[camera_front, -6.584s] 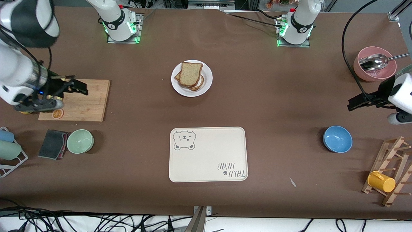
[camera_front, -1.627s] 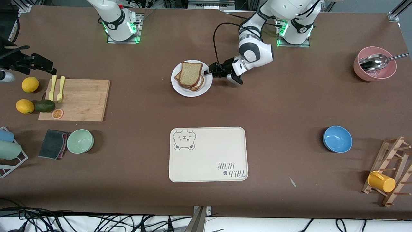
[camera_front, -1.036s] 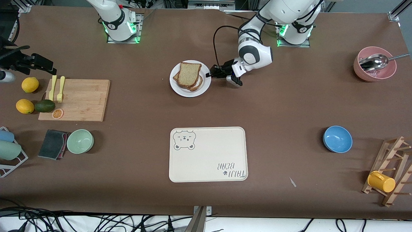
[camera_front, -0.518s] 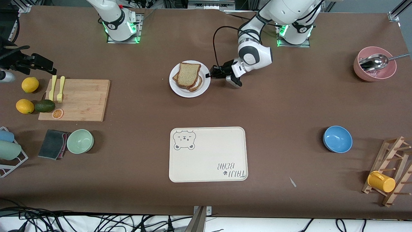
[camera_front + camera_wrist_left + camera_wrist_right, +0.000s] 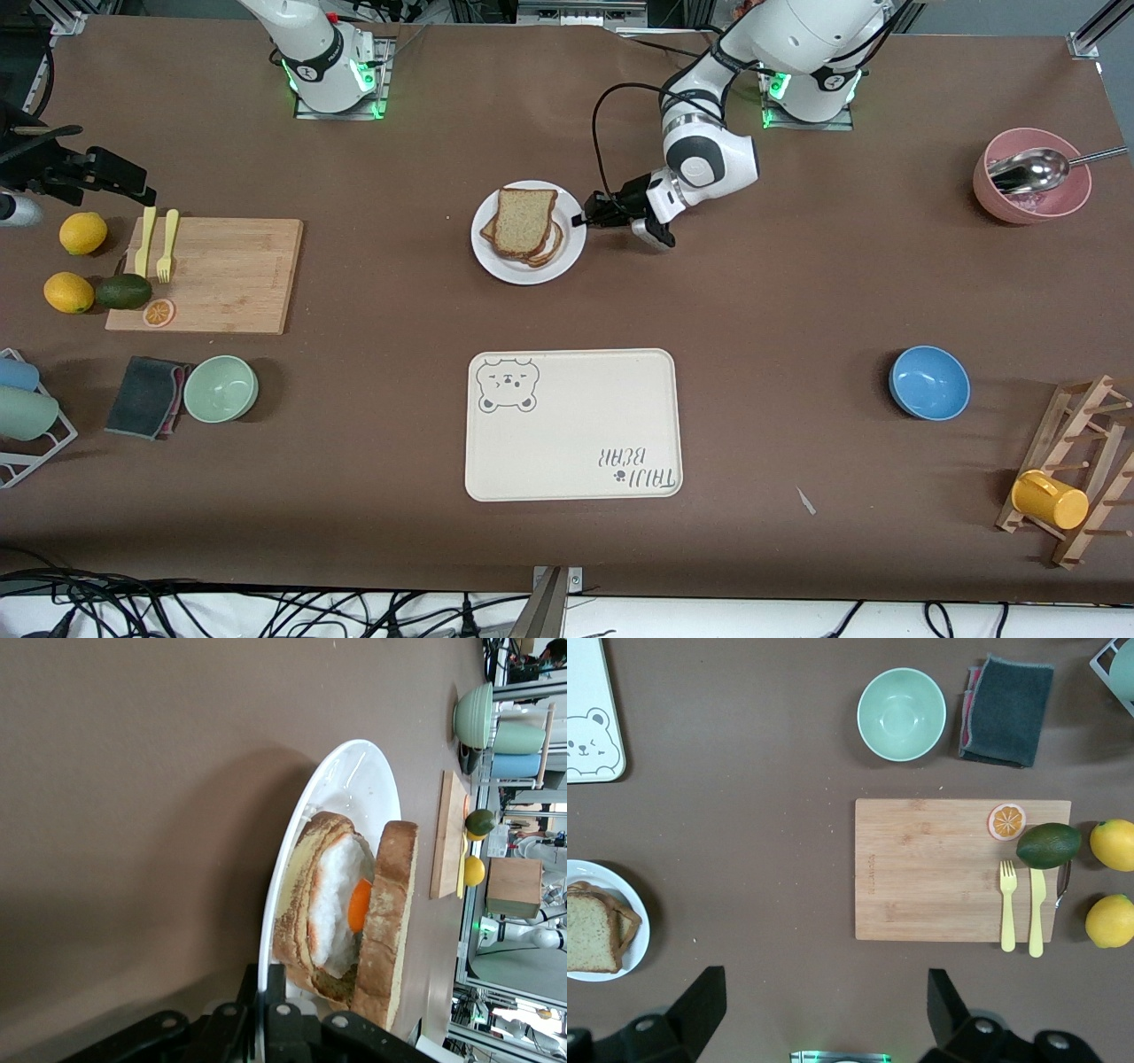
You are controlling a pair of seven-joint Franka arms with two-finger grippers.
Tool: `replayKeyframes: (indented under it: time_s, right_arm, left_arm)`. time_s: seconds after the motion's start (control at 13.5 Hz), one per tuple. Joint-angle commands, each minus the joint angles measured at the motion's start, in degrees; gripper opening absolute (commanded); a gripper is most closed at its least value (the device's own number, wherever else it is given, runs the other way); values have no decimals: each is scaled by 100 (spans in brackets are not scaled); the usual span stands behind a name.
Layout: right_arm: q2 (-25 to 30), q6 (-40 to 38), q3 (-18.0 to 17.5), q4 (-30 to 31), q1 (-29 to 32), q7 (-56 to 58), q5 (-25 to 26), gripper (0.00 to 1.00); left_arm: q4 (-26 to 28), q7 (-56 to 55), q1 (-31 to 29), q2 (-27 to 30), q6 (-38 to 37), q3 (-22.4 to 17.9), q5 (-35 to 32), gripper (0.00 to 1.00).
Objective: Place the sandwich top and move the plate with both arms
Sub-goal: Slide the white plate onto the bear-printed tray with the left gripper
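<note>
My left gripper is to put down the white plate. It will let go on the middle of the cream bear tray (image 5: 568, 429), between bear face and lettering.
The white plate (image 5: 529, 261) lies midway between the two arm bases, and the tan sandwich top (image 5: 524, 220) rests on the stack on it. My left gripper (image 5: 585, 219) is shut on the plate's rim at the left arm's end. In the left wrist view its black fingers (image 5: 297, 992) pinch the thin rim of the plate (image 5: 354, 788). There the sandwich top (image 5: 394, 904) leans over the egg slice (image 5: 341, 895). My right gripper (image 5: 124, 177) waits open, high over the right arm's end of the table, its fingers (image 5: 700, 1001) wide apart and nothing between them.
The cream bear tray (image 5: 573, 425) lies nearer the front camera than the plate. Toward the right arm's end are a cutting board (image 5: 221, 275) with a fork and a knife, lemons, an avocado, a green bowl (image 5: 221, 388) and a cloth. A blue bowl (image 5: 928, 382), pink bowl (image 5: 1032, 188) and mug rack stand at the left arm's end.
My left gripper has come down, shut on the plate's rim and drawn the plate and sandwich a little nearer to the front camera. The right arm has moved up and back from over the cutting board.
</note>
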State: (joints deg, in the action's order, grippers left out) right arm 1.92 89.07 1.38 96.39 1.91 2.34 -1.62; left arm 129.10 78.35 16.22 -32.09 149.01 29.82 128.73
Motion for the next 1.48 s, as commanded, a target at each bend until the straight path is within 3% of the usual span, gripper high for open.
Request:
replayKeyframes:
  time_s: [0.0, 0.74, 1.04, 1.41]
  right_arm:
    - [-7, -100, -50, -85, 55, 29, -14, 100]
    - [-7, -100, -50, -85, 55, 29, -14, 100]
    - [-7, -100, -50, -85, 55, 29, -14, 100]
    - [-7, -100, -50, -85, 55, 29, -14, 100]
  left_arm:
    - [-43, 277, -137, 53, 23, 50, 275, 0]
    - [-710, 84, -637, 36, 23, 50, 267, 0]
    - [-1421, -4, -735, -332, 58, -63, 223, 0]
    - [-2493, -4, -647, -956, 206, -660, 153, 0]
